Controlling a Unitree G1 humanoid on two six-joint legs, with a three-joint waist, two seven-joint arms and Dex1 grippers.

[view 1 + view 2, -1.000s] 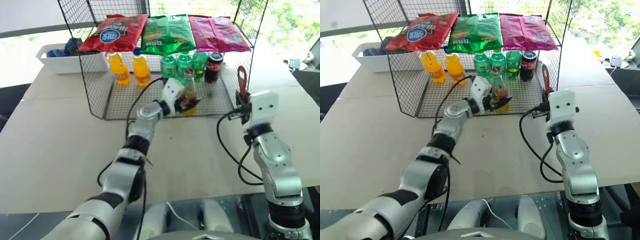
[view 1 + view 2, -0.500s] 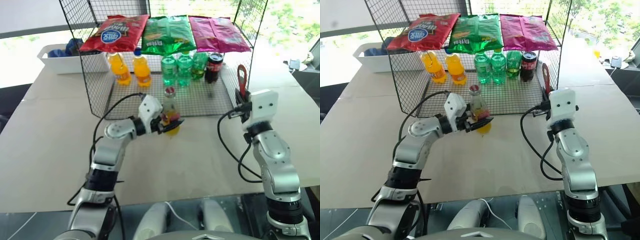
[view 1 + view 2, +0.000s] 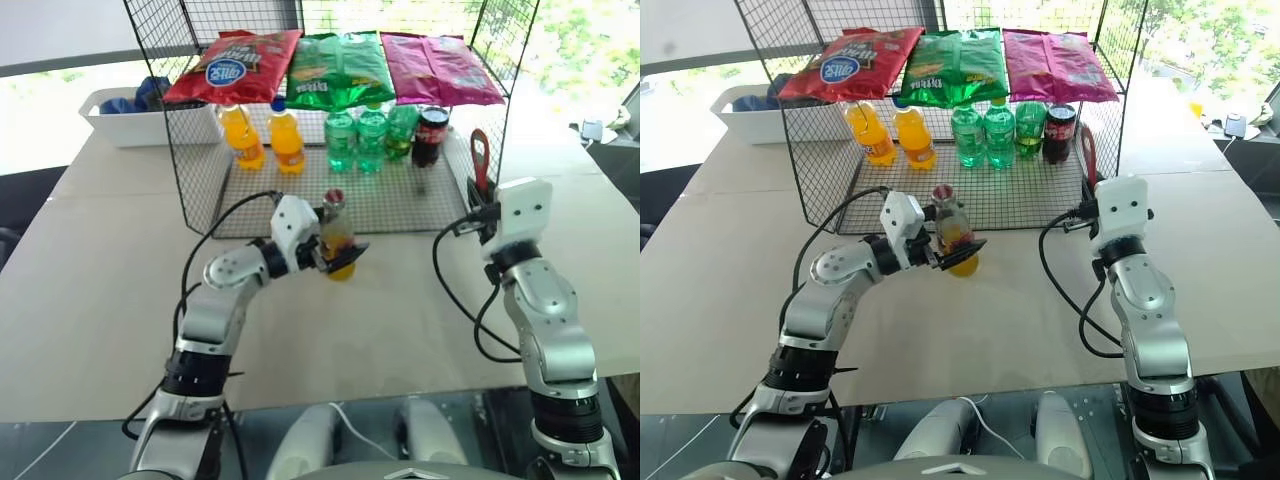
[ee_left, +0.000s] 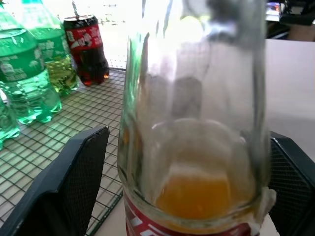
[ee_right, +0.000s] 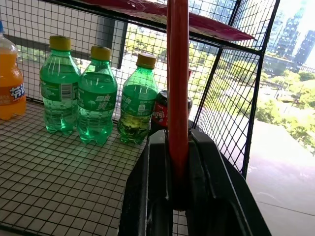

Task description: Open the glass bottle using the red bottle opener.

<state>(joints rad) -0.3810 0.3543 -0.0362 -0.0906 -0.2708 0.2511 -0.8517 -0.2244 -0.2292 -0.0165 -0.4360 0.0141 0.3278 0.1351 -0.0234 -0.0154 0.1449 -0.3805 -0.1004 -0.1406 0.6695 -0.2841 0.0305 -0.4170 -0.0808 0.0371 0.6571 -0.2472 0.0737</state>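
My left gripper is low around the wide body of the glass bottle, so it should move up and grip the neck (image 3: pixel 334 212) under the cap before the opener pries.
The glass bottle (image 3: pixel 335 228), clear with orange drink low inside and a red cap on top, stands upright on the table just in front of the wire rack. My left gripper (image 3: pixel 337 252) is open around its lower body. In the left wrist view its black fingers (image 4: pixel 74 187) flank the bottle (image 4: pixel 197 147) with a narrow gap on each side. My right gripper (image 3: pixel 480 207) hovers at the rack's right front corner, shut on the red bottle opener (image 3: pixel 481 158). The opener stands upright with its ring head on top, and shows edge-on (image 5: pixel 177 73) in the right wrist view.
The wire rack (image 3: pixel 400 205) holds two orange plastic bottles (image 3: pixel 262 138), green bottles (image 3: pixel 357 135) and a dark cola bottle (image 3: pixel 431 135). Chip bags (image 3: pixel 335 68) lie on its top shelf. A white bin (image 3: pixel 125 125) sits at the back left. Bare table lies before the rack.
My left arm drew the glass bottle out of the rack, back and to the left, onto the table. Its fingers have since spread off the glass. The right arm kept still.
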